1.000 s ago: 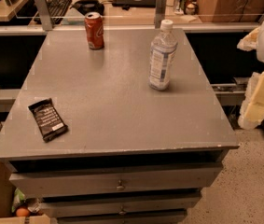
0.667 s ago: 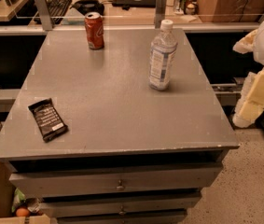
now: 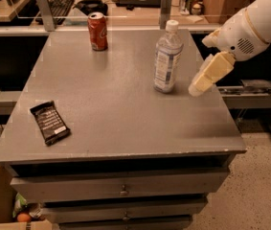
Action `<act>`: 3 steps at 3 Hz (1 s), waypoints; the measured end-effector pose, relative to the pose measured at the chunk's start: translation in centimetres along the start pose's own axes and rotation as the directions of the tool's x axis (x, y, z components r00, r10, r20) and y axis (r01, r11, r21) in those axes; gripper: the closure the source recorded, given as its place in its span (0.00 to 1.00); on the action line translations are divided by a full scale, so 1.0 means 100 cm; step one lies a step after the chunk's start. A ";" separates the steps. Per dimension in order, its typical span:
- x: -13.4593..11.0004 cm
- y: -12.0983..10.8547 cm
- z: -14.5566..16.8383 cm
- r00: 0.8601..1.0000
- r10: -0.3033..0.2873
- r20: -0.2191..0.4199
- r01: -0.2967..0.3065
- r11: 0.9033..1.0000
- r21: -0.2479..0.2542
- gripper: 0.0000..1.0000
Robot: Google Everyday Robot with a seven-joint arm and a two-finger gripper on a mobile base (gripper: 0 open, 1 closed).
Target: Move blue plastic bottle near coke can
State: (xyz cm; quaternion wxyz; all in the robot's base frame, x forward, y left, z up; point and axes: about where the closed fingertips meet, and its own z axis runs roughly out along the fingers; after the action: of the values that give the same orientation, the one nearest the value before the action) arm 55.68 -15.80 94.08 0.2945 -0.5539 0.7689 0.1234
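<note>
The middle of the clear plastic bottle [image 3: 167,56], well below its white cap, is the next place my gripper will go to and close.
The plastic bottle [image 3: 167,57] stands upright on the grey table [image 3: 120,109], right of centre toward the back. It is clear, with a white cap and a pale blue-and-white label. The coke can [image 3: 97,31], red with a silver top, stands upright near the table's back edge, well to the left of the bottle. My gripper [image 3: 198,87] reaches in from the right on a white arm, with cream fingers pointing down and left. It hovers just right of the bottle's lower half, apart from it, and holds nothing.
A flat black snack wrapper [image 3: 50,122] lies near the table's front left. Drawers [image 3: 120,188] sit below the tabletop. Behind the table, a desk holds a keyboard [image 3: 58,4] and other items. A metal rail [image 3: 250,92] runs to the right.
My arm and gripper have swung in from the right edge toward the bottle, now over the table's right side. The bottle, can and wrapper have not moved.
</note>
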 end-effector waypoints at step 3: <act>-0.057 -0.043 0.066 0.940 0.118 0.319 -0.140 0.989 0.046 0.00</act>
State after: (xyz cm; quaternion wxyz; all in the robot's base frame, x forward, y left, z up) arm 62.97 -9.55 92.79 0.4235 -0.4650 0.7504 0.2033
